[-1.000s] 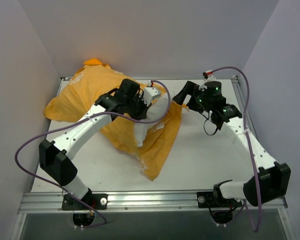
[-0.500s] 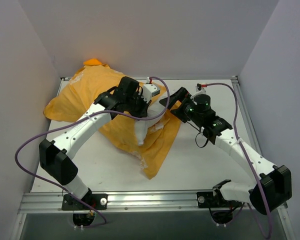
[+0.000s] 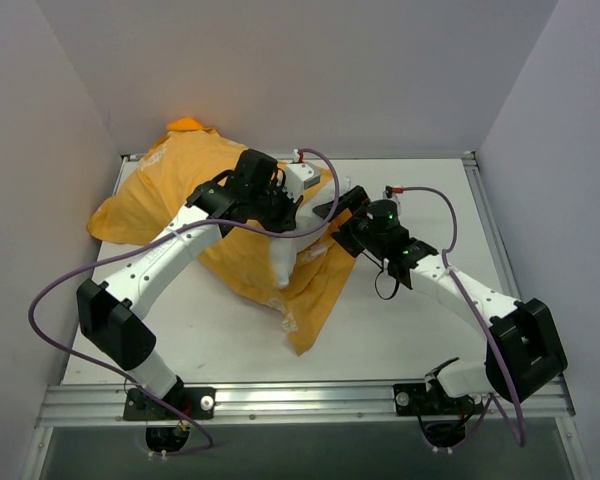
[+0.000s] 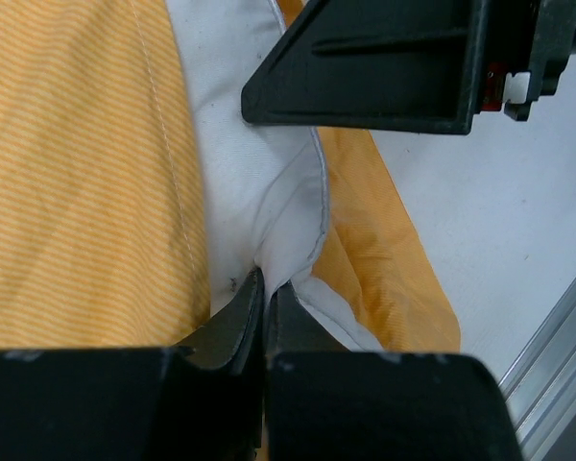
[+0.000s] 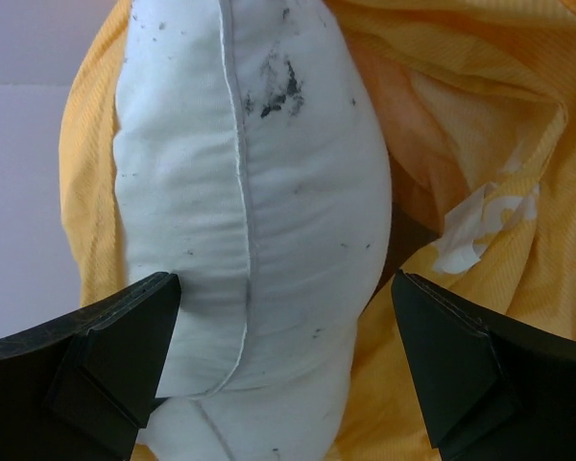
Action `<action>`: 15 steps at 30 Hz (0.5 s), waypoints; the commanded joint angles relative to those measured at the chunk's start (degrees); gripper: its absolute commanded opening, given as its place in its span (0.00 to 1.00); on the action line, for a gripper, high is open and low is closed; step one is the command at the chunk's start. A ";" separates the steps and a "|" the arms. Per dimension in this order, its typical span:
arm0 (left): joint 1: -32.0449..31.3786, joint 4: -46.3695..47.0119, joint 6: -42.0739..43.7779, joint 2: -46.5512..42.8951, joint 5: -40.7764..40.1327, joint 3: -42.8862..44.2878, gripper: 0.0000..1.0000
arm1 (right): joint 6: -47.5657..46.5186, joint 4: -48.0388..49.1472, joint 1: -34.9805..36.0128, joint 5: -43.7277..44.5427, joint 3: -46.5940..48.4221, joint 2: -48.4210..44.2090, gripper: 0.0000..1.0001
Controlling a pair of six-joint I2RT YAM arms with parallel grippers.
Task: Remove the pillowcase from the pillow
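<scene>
The left gripper grips a fold of the white pillow, so it should open and take the pillowcase's cloth [image 4: 158, 216] while the right gripper holds the pillow.
The orange-yellow pillowcase [image 3: 170, 190] lies crumpled at the table's back left, its open end spread toward the middle. The white pillow [image 3: 298, 252] sticks partly out of it. My left gripper [image 3: 292, 215] is shut on a fold of the white pillow [image 4: 278, 206], with orange cloth [image 4: 77, 173] on both sides. My right gripper [image 3: 332, 212] is open, its fingers [image 5: 106, 336] spread on either side of the pillow's bulging end [image 5: 269, 211]. The pillowcase [image 5: 490, 173] surrounds the pillow there. Its cartoon print is mostly hidden.
White walls close in the table [image 3: 430, 330] on the left, back and right. A metal rail [image 3: 300, 400] runs along the near edge. The right finger [image 4: 365, 58] crosses the top of the left wrist view.
My right arm has swung left from the table's right side, bringing its open gripper up to the exposed pillow end. My left gripper has stayed on the pillow.
</scene>
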 commanded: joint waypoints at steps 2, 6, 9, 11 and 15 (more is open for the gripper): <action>0.14 4.85 -1.63 -1.56 2.57 4.20 0.02 | 2.79 6.71 1.77 0.66 -1.72 -0.11 1.00; 0.14 4.86 -1.72 -1.29 3.18 4.29 0.02 | 4.46 16.20 2.21 -1.01 -3.49 1.83 1.00; 0.14 4.68 -1.81 -1.29 4.06 4.56 0.02 | 4.64 18.04 3.35 -0.22 -2.26 5.24 1.00; 0.06 4.59 -1.81 -1.29 4.41 4.56 0.02 | 5.08 21.02 4.49 0.57 -2.17 6.22 1.00; -0.38 4.50 -1.81 -1.30 5.90 4.73 0.02 | 4.99 22.01 5.37 0.93 -0.50 9.90 1.00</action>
